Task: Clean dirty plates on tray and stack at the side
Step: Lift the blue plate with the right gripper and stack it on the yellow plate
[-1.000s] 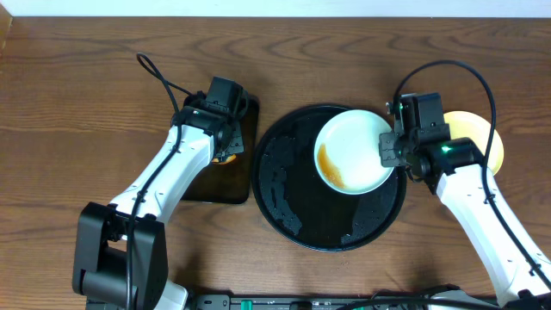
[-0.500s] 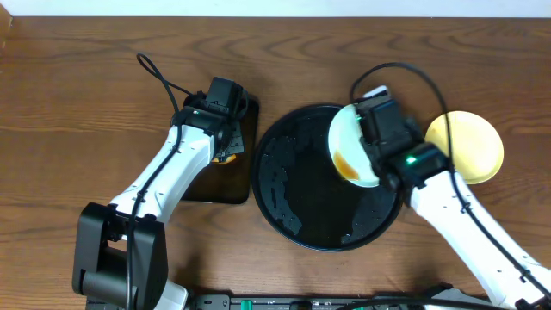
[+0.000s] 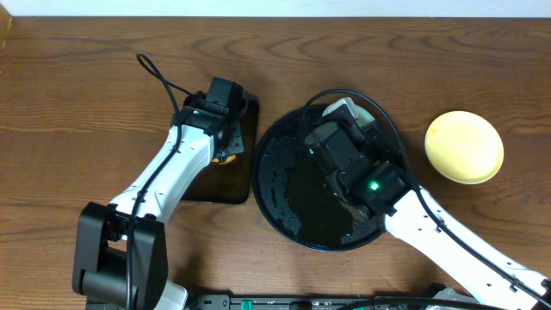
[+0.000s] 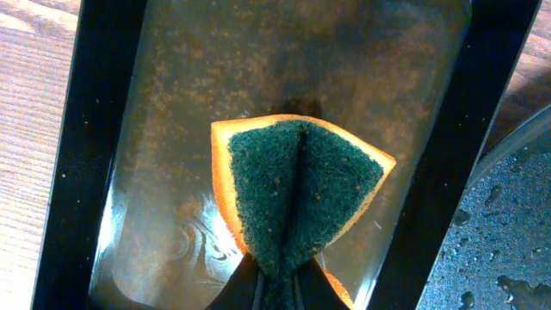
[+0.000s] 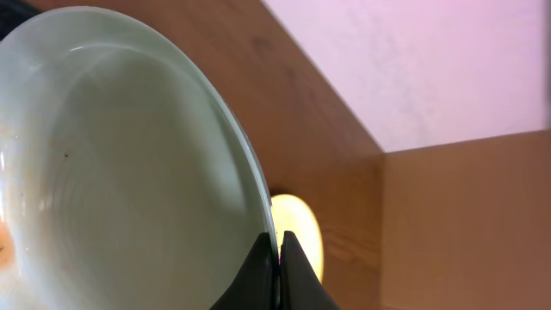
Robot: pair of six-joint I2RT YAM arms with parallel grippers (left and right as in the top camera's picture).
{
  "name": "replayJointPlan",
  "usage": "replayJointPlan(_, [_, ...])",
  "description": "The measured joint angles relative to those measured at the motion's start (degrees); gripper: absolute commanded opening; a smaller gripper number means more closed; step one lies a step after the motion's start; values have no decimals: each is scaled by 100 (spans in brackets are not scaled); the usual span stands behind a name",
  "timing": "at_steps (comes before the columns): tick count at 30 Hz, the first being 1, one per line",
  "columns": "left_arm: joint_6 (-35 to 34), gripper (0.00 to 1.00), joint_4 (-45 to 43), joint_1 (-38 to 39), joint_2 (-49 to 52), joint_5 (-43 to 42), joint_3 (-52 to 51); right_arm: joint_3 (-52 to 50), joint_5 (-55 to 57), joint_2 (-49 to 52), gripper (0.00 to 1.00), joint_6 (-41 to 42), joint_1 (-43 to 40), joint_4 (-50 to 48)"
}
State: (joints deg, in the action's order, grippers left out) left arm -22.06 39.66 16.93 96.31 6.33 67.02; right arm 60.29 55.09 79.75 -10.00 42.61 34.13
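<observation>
Next, my right gripper sets the pale mint-blue plate down squarely on top of the pale yellow plate [image 3: 463,147] [image 5: 294,239].
My right gripper [image 5: 277,258] is shut on the rim of a pale mint-blue plate [image 5: 112,172]. It holds the plate tipped up on edge over the large round black tray [image 3: 275,185]. In the overhead view only the plate's pale edge [image 3: 344,109] shows past the arm. A brown sauce streak [image 5: 4,250] sits at the plate's left edge. The pale yellow plate [image 3: 463,146] lies on the table right of the tray, and it also shows in the right wrist view [image 5: 297,224]. My left gripper [image 4: 280,288] is shut on a folded green-and-orange sponge [image 4: 301,189]. A second mint plate does not show.
The sponge hangs over a small rectangular black tray [image 4: 95,129] holding wet film, left of the round tray [image 4: 508,241]. The round tray's floor is wet with droplets. My right arm [image 3: 430,224] crosses the tray's right half. A cable [image 3: 159,77] loops behind the left arm.
My right arm swung left from the tray's right rim to over its middle, lifting the mint plate and tipping it from flat to on edge. The left arm and sponge have not moved.
</observation>
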Motion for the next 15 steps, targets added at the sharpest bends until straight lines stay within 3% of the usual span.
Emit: replayJointPlan(15, [2,8,0,0,0,0,0,0,870,0,1,-114,83,-417])
